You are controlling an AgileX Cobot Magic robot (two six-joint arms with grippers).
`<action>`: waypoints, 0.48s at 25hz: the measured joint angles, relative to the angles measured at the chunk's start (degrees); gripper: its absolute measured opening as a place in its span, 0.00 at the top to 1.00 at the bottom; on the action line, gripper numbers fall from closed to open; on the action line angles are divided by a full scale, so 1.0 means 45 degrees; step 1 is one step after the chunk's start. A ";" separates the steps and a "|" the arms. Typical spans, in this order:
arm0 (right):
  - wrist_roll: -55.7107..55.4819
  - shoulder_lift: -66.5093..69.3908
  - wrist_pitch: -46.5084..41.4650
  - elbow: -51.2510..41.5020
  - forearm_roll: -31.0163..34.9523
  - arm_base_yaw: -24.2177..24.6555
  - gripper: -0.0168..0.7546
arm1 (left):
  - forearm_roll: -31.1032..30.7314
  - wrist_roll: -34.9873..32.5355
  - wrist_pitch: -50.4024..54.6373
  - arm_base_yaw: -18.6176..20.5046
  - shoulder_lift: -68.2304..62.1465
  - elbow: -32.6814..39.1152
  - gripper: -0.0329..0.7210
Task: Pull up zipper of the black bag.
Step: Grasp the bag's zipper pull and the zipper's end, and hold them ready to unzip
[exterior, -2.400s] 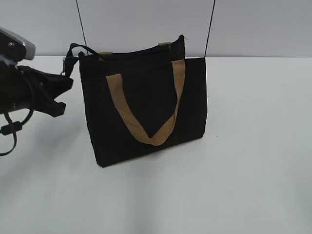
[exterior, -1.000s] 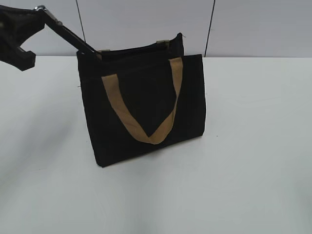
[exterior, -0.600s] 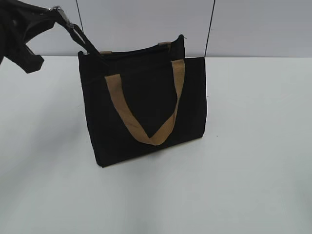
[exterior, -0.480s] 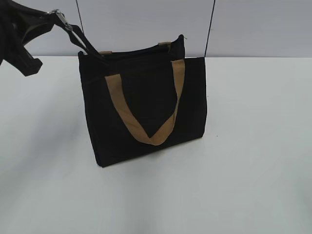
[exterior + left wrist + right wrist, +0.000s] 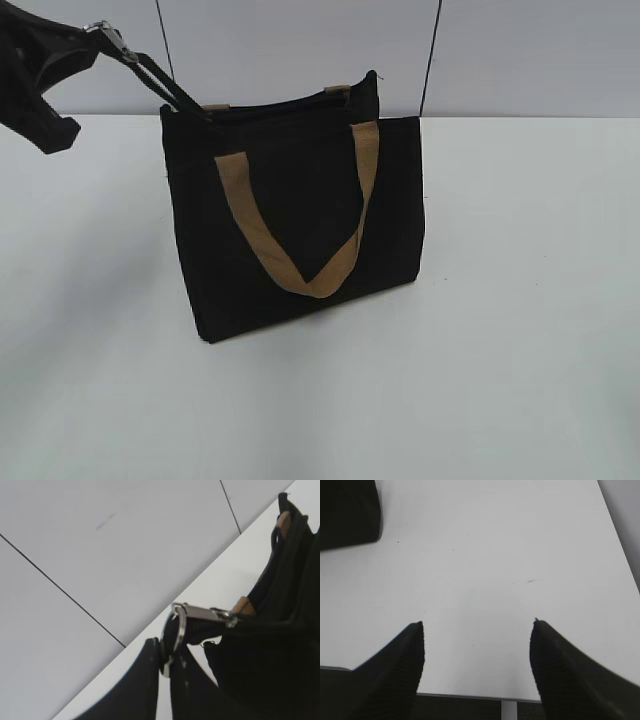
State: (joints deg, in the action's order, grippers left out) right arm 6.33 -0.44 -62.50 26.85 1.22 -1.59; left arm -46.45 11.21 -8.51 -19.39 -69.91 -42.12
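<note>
The robot's left gripper pinches the zipper pull's ring, so it should take the black strip's end (image 5: 196, 633) and keep it tight while the right gripper draws the pull.
The black bag (image 5: 300, 220) stands upright on the white table, its tan handle (image 5: 290, 265) hanging down the front. My left gripper (image 5: 88, 38) is at the upper left, above and to the left of the bag's top corner. It is shut on the zipper pull's ring, at the end of the zipper's black tape (image 5: 110, 36). The black tape runs taut from the jaws down to that corner. The left wrist view shows the jaws (image 5: 165, 657) pinching the zipper pull's metal ring at the end of the black tape (image 5: 197, 614) beside the bag (image 5: 280, 670). My right gripper (image 5: 477, 630) is open and empty over bare table.
The white table (image 5: 500, 300) surrounds the bag. A grey wall with dark seams (image 5: 430, 60) stands just behind it. In the right wrist view a corner of the bag (image 5: 347, 515) lies at the top left and the table's edge (image 5: 470, 696) runs under the jaws.
My left gripper rose from low at the left to the upper left, drawing the slack tape taut. Over the last half second it moved slightly further up and left. The bag barely shifted.
</note>
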 joint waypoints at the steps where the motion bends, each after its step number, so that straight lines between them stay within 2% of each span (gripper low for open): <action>1: 0.0000 0.0000 0.0000 0.0000 0.0000 0.0000 0.33 | 0.0165 0.0000 -0.0092 -0.0020 0.0000 0.0000 0.93; 6: 0.0703 0.1126 0.0442 0.0170 0.0895 0.0000 0.33 | 0.0802 0.0044 -0.0372 -0.0024 0.0000 0.0000 0.93; 12: 0.4996 0.4516 0.2791 0.0307 0.4688 0.0000 0.33 | 0.0896 0.0044 -0.0477 -0.0039 0.0000 0.0000 0.90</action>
State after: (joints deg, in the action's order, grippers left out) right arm 28.82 19.88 -49.94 28.23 22.32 -1.59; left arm -42.41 11.40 -10.66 -19.57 -69.91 -42.12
